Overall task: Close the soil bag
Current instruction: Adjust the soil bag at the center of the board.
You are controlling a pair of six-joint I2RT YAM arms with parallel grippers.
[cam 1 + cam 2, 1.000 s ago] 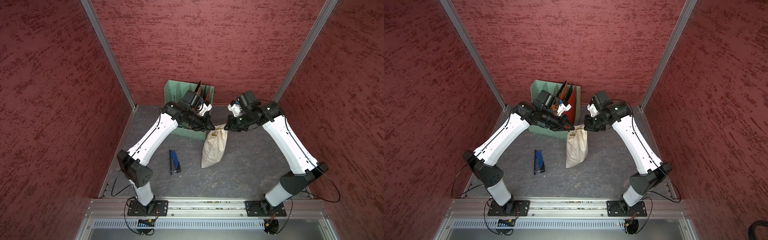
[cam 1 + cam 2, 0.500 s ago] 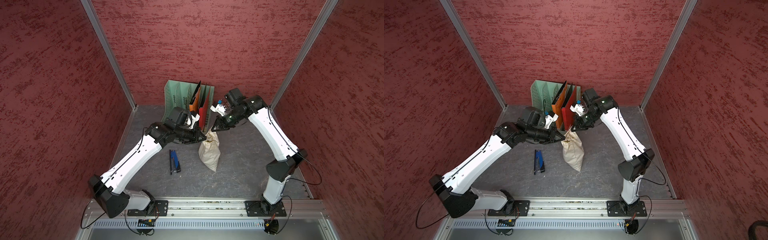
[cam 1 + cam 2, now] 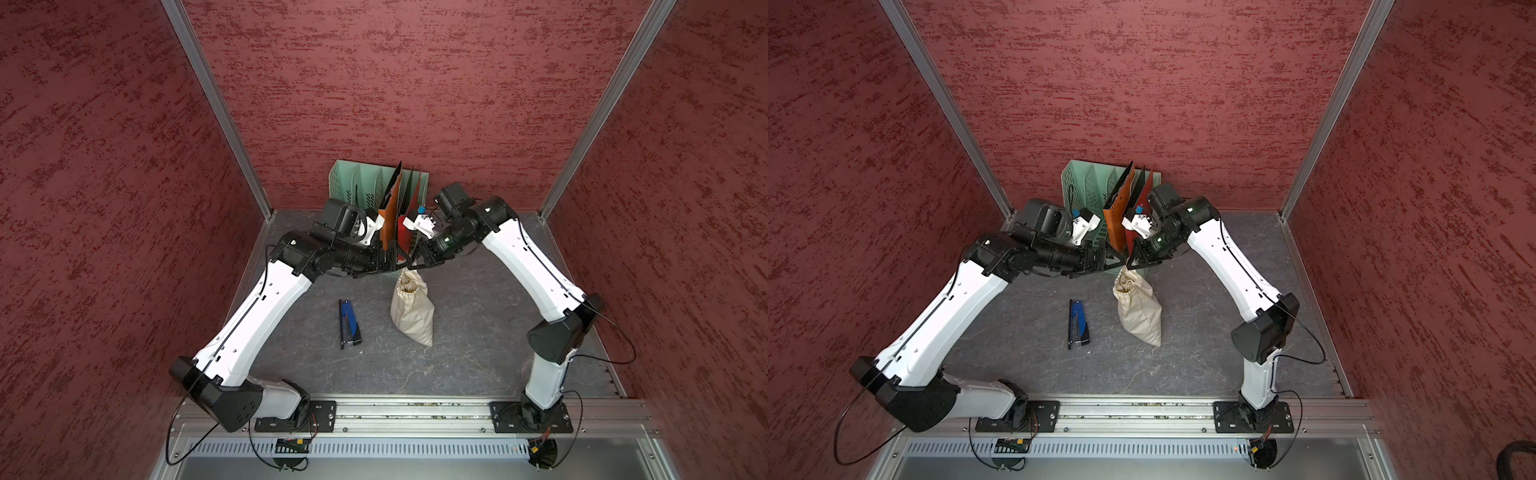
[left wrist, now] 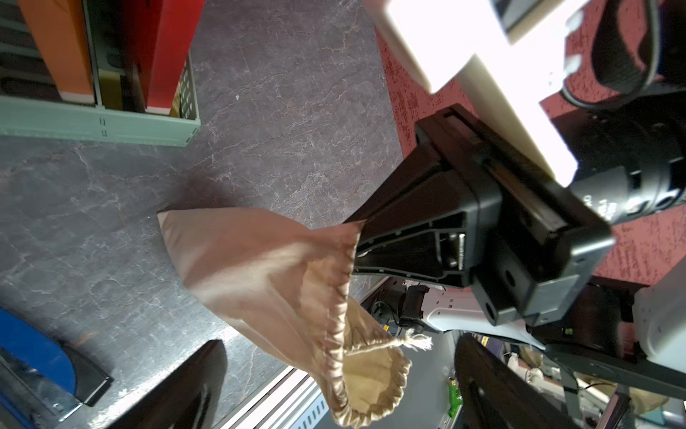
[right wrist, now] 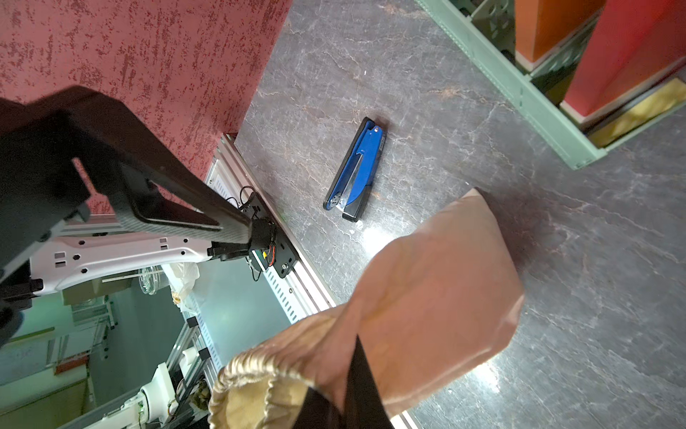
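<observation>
Next, my left gripper takes hold of the soil bag's rim (image 4: 334, 357), as my right gripper holds the bag's neck and must be freed for the cord, whose end hangs loose.
The soil bag (image 3: 413, 311) (image 3: 1140, 311), a cream cloth sack, hangs by its gathered neck at mid-table, its lower end down at the grey table. My right gripper (image 3: 415, 266) (image 5: 356, 390) is shut on the cloth of the neck. In the left wrist view the bag (image 4: 267, 282) has its puckered mouth partly open, and a frayed cord end (image 4: 415, 340) sticks out loose. My left gripper (image 3: 392, 264) (image 4: 339, 345) is open, its dark fingers (image 4: 178, 390) spread either side of the neck, holding nothing.
A blue stapler (image 3: 349, 322) (image 5: 356, 171) lies on the table left of the bag. A mint-green file organiser (image 3: 357, 183) with orange and red folders (image 3: 392, 216) stands at the back wall, just behind both grippers. Red walls close in three sides.
My left gripper has opened and let go of the cord it was pinching. Both arms have shifted and the bag's neck has moved left, so that the bag now hangs slanted, its lower end to the right. The right gripper stays shut.
</observation>
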